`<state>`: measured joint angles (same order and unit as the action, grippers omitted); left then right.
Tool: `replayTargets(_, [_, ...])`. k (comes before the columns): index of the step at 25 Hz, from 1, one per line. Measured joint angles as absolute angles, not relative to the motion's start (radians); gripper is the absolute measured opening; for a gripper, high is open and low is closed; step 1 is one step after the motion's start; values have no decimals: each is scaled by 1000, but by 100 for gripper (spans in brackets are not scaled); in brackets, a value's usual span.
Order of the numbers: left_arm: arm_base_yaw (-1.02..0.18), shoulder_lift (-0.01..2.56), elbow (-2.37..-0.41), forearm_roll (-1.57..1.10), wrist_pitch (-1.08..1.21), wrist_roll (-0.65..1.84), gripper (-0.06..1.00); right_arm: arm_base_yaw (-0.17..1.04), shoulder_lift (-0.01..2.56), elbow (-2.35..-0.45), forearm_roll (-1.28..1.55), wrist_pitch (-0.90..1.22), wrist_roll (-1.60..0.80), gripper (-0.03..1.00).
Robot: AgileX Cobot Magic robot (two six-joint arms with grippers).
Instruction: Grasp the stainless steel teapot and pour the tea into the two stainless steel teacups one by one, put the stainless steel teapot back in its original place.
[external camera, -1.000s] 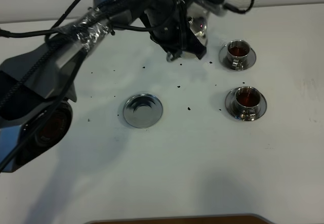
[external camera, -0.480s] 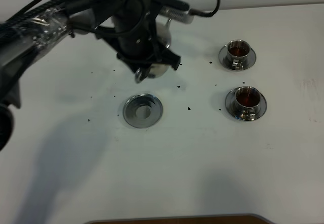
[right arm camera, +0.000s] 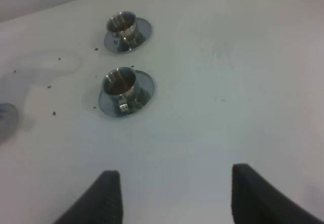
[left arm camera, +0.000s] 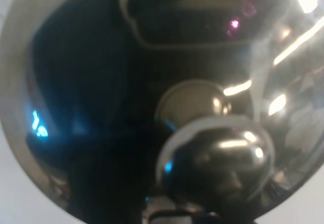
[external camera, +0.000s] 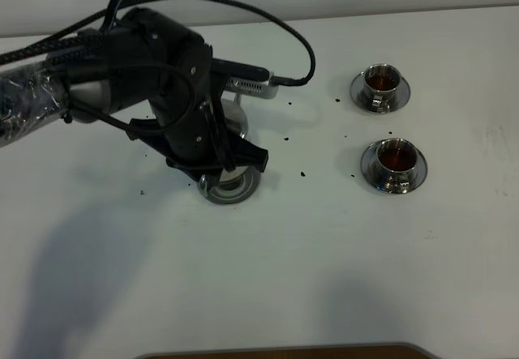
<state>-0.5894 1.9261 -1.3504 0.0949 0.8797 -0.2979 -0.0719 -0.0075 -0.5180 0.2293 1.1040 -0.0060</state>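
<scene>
The robot's left gripper needs to set the stainless steel teapot down on the ringed saucer (external camera: 230,178) under the black arm.
The stainless steel teapot (left arm camera: 101,82) fills the left wrist view, its domed lid and knob right under the camera. From the high camera only a sliver of the teapot (external camera: 234,119) shows beneath the black left arm. My left gripper (external camera: 217,150) is shut on the teapot and holds it over the ringed saucer, the original place (external camera: 235,193), whose front rim peeks out. I cannot tell whether pot and saucer touch. The two stainless steel teacups (external camera: 381,83) (external camera: 395,158) stand on their saucers to the right, both holding reddish tea. My right gripper (right arm camera: 177,198) hangs open, well short of the teacups (right arm camera: 120,82) (right arm camera: 123,24).
Dark specks (external camera: 302,174) are scattered on the white table (external camera: 324,262) between the saucer and the cups. A black cable (external camera: 300,47) loops over the left arm. A brown edge (external camera: 284,351) runs along the table's front.
The left arm has carried the teapot from the back of the table, near the far cup, forward and left until it is over the ringed saucer. The cups have not moved.
</scene>
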Motion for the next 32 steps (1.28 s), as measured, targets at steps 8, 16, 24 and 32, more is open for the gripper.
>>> replayTargets(8, [-589, 1926, -1234, 90, 690, -326, 24, -72, -7, -518, 229, 1103, -6, 48])
replayTargets(16, [-589, 1926, -1203, 90, 659, -339, 24, -72, -7, -518, 229, 1103, -6, 48])
replayTargets(24, [-589, 1929, -1178, 91, 601, -339, 24, -72, -7, -518, 229, 1103, -6, 48])
replayTargets(32, [-589, 1929, -1155, 91, 560, -339, 24, -72, -7, -518, 229, 1103, -6, 48])
